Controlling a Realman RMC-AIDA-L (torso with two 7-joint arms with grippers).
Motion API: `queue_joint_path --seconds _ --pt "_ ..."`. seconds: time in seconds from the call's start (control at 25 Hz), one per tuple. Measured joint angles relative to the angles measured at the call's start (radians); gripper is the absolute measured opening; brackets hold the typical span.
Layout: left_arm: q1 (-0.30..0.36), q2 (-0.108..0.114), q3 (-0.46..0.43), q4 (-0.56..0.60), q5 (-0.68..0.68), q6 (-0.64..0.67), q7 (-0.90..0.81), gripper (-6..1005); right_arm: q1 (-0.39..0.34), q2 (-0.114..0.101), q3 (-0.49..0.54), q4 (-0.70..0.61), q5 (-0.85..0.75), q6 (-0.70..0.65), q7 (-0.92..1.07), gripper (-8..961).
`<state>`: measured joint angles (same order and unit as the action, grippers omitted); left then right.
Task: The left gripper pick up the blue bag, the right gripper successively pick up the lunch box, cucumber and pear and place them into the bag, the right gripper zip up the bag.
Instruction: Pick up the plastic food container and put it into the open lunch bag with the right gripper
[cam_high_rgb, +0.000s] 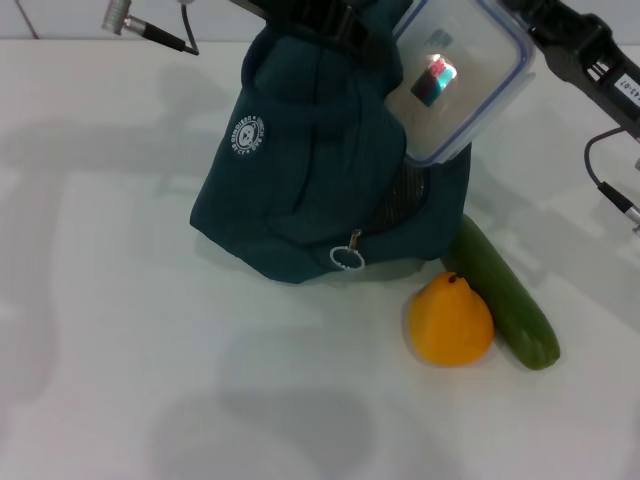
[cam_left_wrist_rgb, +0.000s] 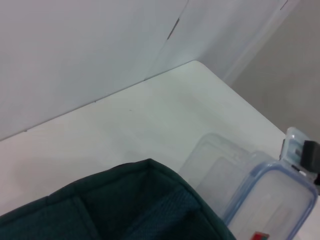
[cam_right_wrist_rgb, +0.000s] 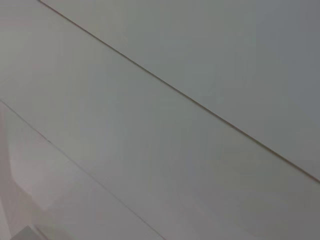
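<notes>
Next, I release the lunch box with my right gripper inside the blue bag's opening (cam_high_rgb: 463, 118), above the bag's zip ring.
The blue bag (cam_high_rgb: 310, 170) is held up by its top at the table's far middle, its base resting on the table and its zip ring (cam_high_rgb: 347, 258) hanging at the front. My left gripper (cam_high_rgb: 318, 14) is at the bag's top edge, mostly cut off by the frame, shut on it. The lunch box (cam_high_rgb: 470, 110) hangs tilted against the bag's right upper side, with my right gripper (cam_high_rgb: 528, 28) shut on its far corner. In the left wrist view the lunch box (cam_left_wrist_rgb: 270, 200) sits beside the bag's rim (cam_left_wrist_rgb: 125, 205). The pear (cam_high_rgb: 450, 320) and cucumber (cam_high_rgb: 505, 295) lie side by side, front right of the bag.
The white table (cam_high_rgb: 150, 350) stretches wide to the left and front. A silver plug with a black cable (cam_high_rgb: 125, 18) shows at the far left, and another cable (cam_high_rgb: 610, 190) at the right edge. The table's far corner (cam_left_wrist_rgb: 195, 64) meets a wall.
</notes>
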<state>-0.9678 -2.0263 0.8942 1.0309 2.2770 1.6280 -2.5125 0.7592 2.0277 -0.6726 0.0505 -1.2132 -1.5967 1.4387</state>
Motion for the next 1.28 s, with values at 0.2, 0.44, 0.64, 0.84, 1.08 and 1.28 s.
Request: queue_joint_path --seconds 0.2,0.44,0.64,0.84,1.08,1.28 --pt "0.0 0.0 0.0 0.0 -0.004 -0.001 0.001 39 0.002 0.0 0.0 -0.001 -0.001 0.014 0.001 118" --pt "-0.002 0.004 0.0 0.0 -0.041 -0.001 0.001 39 0.012 0.0 -0.003 0.0 -0.022 0.082 -0.004 128" --pt "-0.001 0.003 0.005 -0.004 -0.066 0.0 0.003 39 0.031 0.0 -0.002 0.006 -0.049 0.116 -0.004 137" --pt "0.003 0.007 0.003 -0.033 -0.095 0.001 0.016 39 0.036 0.0 0.02 0.002 -0.04 0.032 -0.004 146" --pt "0.008 0.016 -0.001 -0.052 -0.123 0.0 0.03 39 0.031 0.0 0.034 -0.001 -0.042 0.02 -0.005 156" --pt "0.009 0.026 -0.008 -0.053 -0.164 0.0 0.032 39 0.029 0.0 0.02 0.004 -0.07 0.087 -0.005 165"
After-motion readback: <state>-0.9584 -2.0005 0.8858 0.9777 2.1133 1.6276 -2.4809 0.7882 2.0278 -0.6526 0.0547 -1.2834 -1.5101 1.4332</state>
